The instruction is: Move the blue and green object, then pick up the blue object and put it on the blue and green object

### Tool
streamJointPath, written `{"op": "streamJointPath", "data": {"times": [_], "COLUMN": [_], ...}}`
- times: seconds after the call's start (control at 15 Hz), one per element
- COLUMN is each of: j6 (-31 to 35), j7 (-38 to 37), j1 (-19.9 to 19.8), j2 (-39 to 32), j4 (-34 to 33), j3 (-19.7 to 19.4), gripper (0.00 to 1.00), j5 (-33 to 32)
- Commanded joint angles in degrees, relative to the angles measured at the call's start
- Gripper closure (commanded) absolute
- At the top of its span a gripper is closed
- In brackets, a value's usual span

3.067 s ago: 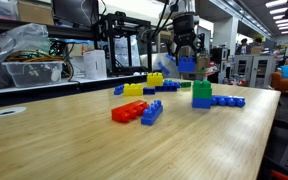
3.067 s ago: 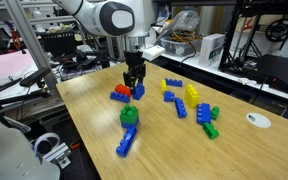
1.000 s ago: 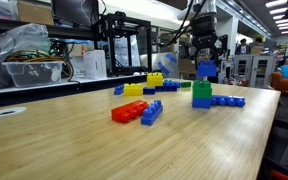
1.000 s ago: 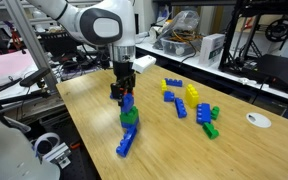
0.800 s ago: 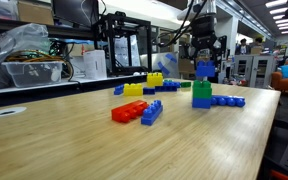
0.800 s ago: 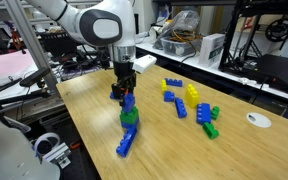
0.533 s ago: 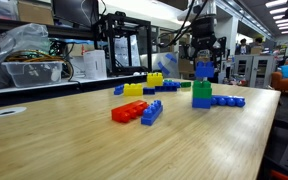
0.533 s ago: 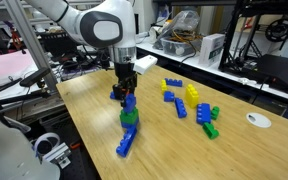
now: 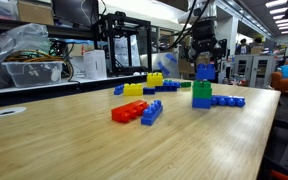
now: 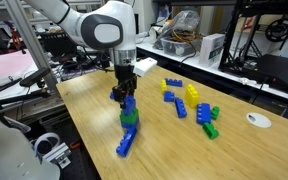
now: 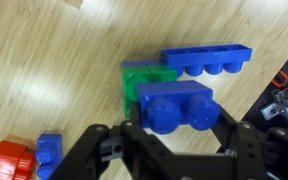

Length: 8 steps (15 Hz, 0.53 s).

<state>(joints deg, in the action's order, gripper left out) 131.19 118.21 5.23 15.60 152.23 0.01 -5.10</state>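
My gripper will let go of the blue object on the studs of the green brick (image 9: 203,78) (image 11: 162,98), above its blue base.
My gripper (image 9: 203,58) is shut on the blue object (image 9: 203,72), a small squarish studded brick. It holds the brick right over the blue and green object (image 9: 201,93), a green brick on a blue base. The gap between them is too small to judge. In an exterior view the gripper (image 10: 125,92) holds the blue object (image 10: 129,103) on top of the green brick (image 10: 129,116). In the wrist view the blue object (image 11: 174,105) sits between the fingers (image 11: 174,128), partly covering the green brick (image 11: 142,80).
A long flat blue strip (image 10: 126,141) (image 11: 209,60) lies against the blue and green object's base. A red-and-blue brick pair (image 9: 134,111) (image 11: 19,158) lies nearby. Yellow bricks (image 9: 144,85) (image 10: 192,94), more blue and green bricks (image 10: 209,122) and a white disc (image 10: 256,120) lie farther off.
The gripper carried the blue object a short way over to the blue and green object. In the last second it has sunk slightly toward the green brick.
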Motion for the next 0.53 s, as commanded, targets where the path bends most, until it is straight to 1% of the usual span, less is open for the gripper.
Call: {"op": "streamJointPath", "data": {"times": [0.0,0.47], "j6": [1.85,2.93], "j7": [1.49,1.24], "j1": [0.48,0.35], "j2": [-0.83,-3.07], "j4": [0.36,-0.52], "j3": [-0.62,-0.36], "gripper": [0.55,0.55], "j5": [-0.51,-1.20]}}
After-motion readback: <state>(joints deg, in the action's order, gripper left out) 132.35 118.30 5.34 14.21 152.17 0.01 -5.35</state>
